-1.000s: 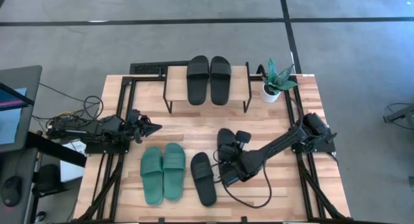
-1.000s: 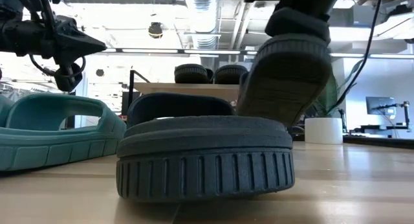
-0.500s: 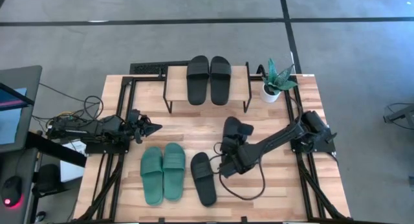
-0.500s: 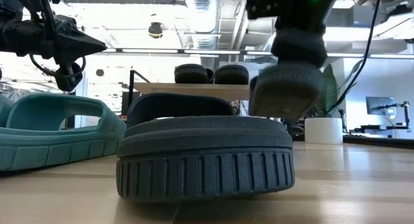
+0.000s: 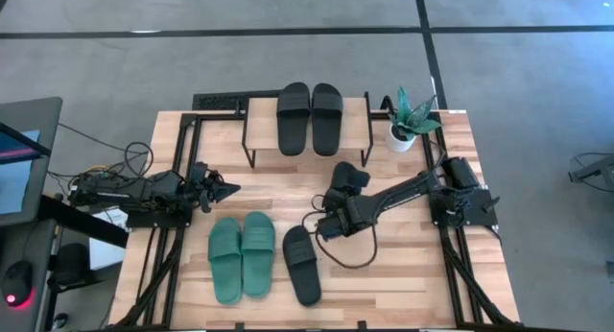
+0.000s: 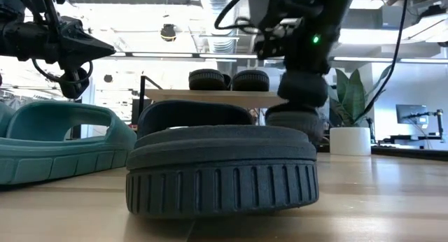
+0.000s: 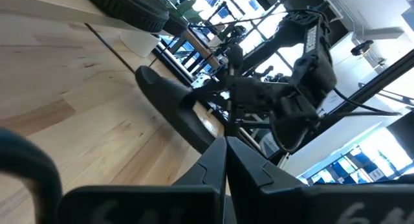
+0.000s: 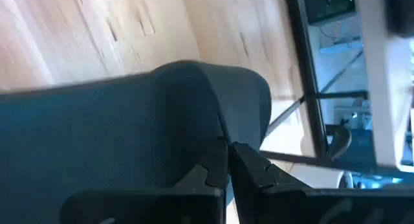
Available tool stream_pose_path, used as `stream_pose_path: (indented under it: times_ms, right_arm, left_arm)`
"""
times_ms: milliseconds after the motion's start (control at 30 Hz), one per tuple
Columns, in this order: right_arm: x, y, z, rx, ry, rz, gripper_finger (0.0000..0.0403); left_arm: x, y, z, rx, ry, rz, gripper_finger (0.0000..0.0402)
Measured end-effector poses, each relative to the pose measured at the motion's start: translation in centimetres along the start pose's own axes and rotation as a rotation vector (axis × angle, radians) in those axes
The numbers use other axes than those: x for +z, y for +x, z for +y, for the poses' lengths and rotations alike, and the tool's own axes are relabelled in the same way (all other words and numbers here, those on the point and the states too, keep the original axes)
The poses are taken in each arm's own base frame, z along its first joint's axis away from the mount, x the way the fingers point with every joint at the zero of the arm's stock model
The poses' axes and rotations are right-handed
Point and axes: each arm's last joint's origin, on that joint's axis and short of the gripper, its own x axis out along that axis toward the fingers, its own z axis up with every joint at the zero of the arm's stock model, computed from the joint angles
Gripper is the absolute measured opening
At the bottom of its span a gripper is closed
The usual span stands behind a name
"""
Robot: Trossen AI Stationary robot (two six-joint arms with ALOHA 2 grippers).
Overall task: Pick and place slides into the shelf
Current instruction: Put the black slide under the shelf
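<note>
My right gripper needs to set the black slide down on the tabletop at the shelf's front edge (image 5: 344,179), near the leg on the plant side.
Two black slides (image 5: 309,118) lie side by side on the shelf (image 5: 259,121) at the table's far edge. A green pair (image 5: 242,257) and one black slide (image 5: 300,265) lie flat on the tabletop near the front. My right gripper (image 5: 336,205) is shut on another black slide (image 5: 350,180) in front of the shelf's right half. In the low view this slide (image 6: 297,119) hangs under the arm. My left gripper (image 5: 230,189) waits shut at the table's left side, pointing level. My right gripper pinches a thin edge of the black slide (image 8: 217,136) between its two fingers. Whether that edge is the strap or the sole, I cannot tell. The fingers slant down from the table's right side. The slide hangs tilted, clear of the tabletop.
A small potted plant (image 5: 408,121) stands just right of the shelf. Black frame rails (image 5: 182,150) run along the table's left and right sides. Bare wood lies between the shelf and the slides at the front.
My right gripper has carried the black slide toward the table's far edge and a little left, closer to the shelf, sinking slightly. It has stayed shut. The slide has swung from steeply tipped toward the near edge to hanging under the gripper.
</note>
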Motion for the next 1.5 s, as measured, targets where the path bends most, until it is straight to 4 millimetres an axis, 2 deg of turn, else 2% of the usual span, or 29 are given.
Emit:
stream_pose_path:
  times_ms: [200, 700, 933, 1500]
  right_arm:
    - [0.2, 2.1, -0.5, 0.021, -0.026, 0.032, 0.0]
    - [1.5, 4.4, -2.4, 0.043, -0.211, 0.048, 0.0]
    - [1.9, 5.7, -3.5, 0.058, -0.151, 0.076, 0.0]
    - [2.1, 8.0, -5.5, 0.167, -0.124, 0.157, 0.0]
  left_arm:
    - [0.0, 0.0, 0.0, 0.0, -0.011, 0.0, 0.0]
    - [0.0, 0.0, 0.0, 0.0, -0.012, 0.0, 0.0]
    - [0.0, 0.0, 0.0, 0.0, -0.013, 0.0, 0.0]
    - [0.0, 0.0, 0.0, 0.01, -0.005, -0.013, 0.0]
